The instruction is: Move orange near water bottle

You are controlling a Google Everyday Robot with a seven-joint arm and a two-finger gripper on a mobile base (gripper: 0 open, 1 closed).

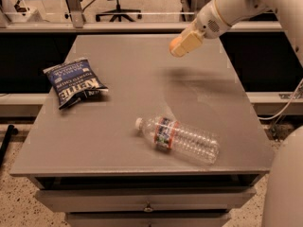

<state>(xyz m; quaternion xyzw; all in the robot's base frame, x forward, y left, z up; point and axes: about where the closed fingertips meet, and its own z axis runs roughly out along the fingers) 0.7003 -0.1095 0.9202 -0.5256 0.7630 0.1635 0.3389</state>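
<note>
The orange, now held in the air above the table, will be released by my gripper on the grey table [206,106] just behind the bottom half of the water bottle.
The orange [174,44] shows as a small round orange edge between the cream fingers of my gripper [182,44], which is shut on it and holds it in the air above the far right part of the grey table [118,126]. The water bottle [182,139] lies on its side near the table's front, white cap pointing left, with a red, white and dark blue label. The gripper is well behind and above the bottle.
A dark blue chip bag [75,82] lies on the table's left side. My white arm [236,6] reaches in from the upper right. My base [286,183] fills the lower right corner. An office chair stands on the floor behind the table.
</note>
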